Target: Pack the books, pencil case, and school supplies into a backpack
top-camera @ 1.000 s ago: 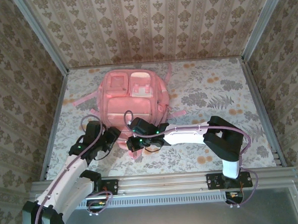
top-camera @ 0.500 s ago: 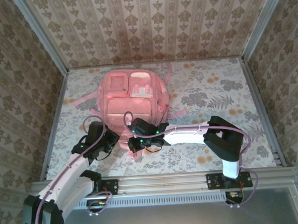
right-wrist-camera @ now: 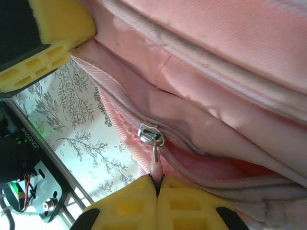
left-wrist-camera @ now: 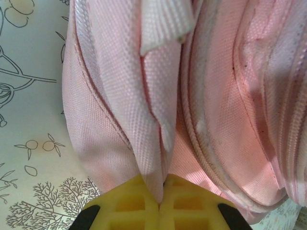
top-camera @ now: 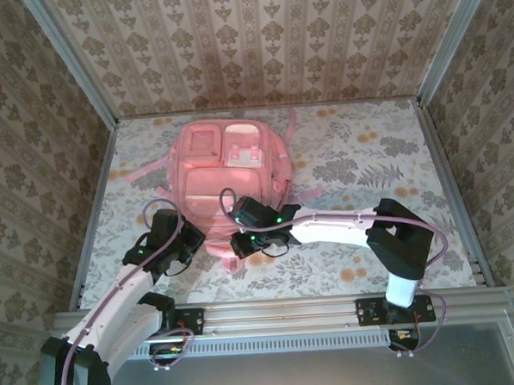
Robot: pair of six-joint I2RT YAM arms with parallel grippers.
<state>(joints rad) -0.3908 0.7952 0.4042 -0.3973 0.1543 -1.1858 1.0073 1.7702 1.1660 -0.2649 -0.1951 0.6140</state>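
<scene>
My left gripper is pinching a fold of fabric off to the side of the zipper slider. It should open and take the zipper's edge closer to the slider (right-wrist-camera: 123, 106).
The light pink backpack (top-camera: 226, 168) lies flat at the table's left middle, front pockets up. My left gripper (top-camera: 197, 239) is at its near left corner, its yellow pads (left-wrist-camera: 136, 206) shut on a fold of the backpack's pink fabric (left-wrist-camera: 158, 124). My right gripper (top-camera: 237, 244) is at the near edge, shut on the pink pull tab (right-wrist-camera: 157, 168) of a metal zipper slider (right-wrist-camera: 150, 135). To the right of the slider the zipper gapes a little, showing pink lining (right-wrist-camera: 216, 167). The books, pencil case and school supplies are out of view.
Pink straps trail out left (top-camera: 139, 171) and right (top-camera: 309, 195) of the backpack. The floral table cover (top-camera: 367, 161) extends to the right. Wallpapered walls close in three sides, and an aluminium rail (top-camera: 280, 310) runs along the near edge.
My left gripper has closed on the backpack's fabric at the near left corner. The right arm has shifted slightly right, still pinching the zipper pull.
</scene>
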